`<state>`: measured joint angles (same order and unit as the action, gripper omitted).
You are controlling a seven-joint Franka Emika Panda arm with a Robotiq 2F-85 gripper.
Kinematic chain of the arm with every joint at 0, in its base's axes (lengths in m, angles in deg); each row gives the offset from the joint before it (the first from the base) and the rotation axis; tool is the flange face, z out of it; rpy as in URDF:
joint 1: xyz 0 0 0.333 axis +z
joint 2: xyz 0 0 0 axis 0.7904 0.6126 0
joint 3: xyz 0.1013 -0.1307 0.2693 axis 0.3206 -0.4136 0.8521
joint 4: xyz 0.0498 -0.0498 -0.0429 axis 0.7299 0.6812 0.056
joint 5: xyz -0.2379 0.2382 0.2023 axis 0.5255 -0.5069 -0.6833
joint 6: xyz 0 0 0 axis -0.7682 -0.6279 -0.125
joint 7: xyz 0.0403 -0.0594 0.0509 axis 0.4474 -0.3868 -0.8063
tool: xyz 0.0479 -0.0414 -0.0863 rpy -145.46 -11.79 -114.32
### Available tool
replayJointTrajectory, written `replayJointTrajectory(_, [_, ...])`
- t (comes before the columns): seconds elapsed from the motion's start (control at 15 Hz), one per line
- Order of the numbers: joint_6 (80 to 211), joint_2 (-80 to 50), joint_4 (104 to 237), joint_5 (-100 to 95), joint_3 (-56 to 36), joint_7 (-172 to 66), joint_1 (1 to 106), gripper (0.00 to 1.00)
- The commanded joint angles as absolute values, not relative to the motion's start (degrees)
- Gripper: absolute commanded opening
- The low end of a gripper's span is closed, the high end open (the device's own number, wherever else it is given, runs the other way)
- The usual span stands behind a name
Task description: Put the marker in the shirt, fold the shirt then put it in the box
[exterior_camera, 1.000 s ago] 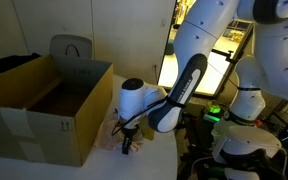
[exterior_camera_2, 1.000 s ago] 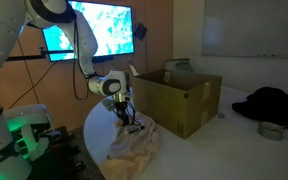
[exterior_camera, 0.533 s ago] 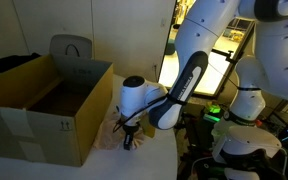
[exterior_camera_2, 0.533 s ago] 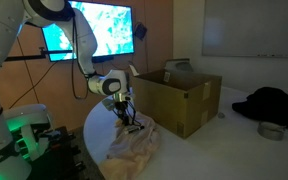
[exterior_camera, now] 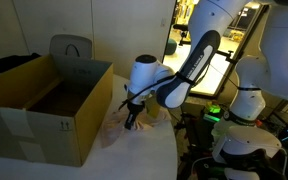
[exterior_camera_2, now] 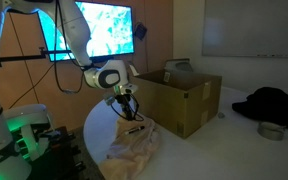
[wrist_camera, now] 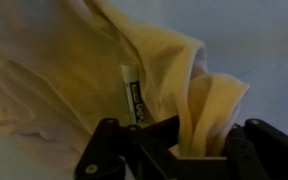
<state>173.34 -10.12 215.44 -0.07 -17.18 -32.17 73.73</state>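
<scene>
Next, my gripper releases the raised fold of cloth on the middle of the pale yellow shirt (exterior_camera: 140, 112).
A pale yellow shirt (exterior_camera_2: 134, 150) lies crumpled on the white table beside the cardboard box (exterior_camera_2: 179, 105). The box also shows in an exterior view (exterior_camera: 44, 115). In the wrist view a white marker (wrist_camera: 131, 95) lies on the shirt (wrist_camera: 44, 70), just left of the jaws. My gripper (wrist_camera: 184, 150) is shut on a raised fold of the shirt. In both exterior views the gripper (exterior_camera: 130, 122) (exterior_camera_2: 131, 108) hangs above the shirt near the box's corner, holding cloth up. A small dark shape on the shirt (exterior_camera_2: 136, 128) may be the marker.
The open box is empty inside as far as I see. A black garment (exterior_camera_2: 274, 100) and a small grey bowl (exterior_camera_2: 271, 130) lie beyond the box. A grey chair (exterior_camera: 72, 48) stands behind it. The table's rounded edge (exterior_camera_2: 94, 130) is near the shirt.
The gripper has risen and shifted a little, lifting a fold of the shirt off the table. The marker stays on the shirt.
</scene>
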Motion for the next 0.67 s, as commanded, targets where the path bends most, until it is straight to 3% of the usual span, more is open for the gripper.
replayJointTrajectory(0.0, [174.4, -13.8, 218.7, 4.1, -21.1, -26.8, 73.6, 0.00])
replayJointTrajectory(0.53, [171.5, -10.6, 218.2, 4.9, -22.9, -20.6, 71.0, 0.02])
replayJointTrajectory(0.6, [171.3, -10.2, 218.1, 4.9, -22.9, -20.1, 70.8, 0.26])
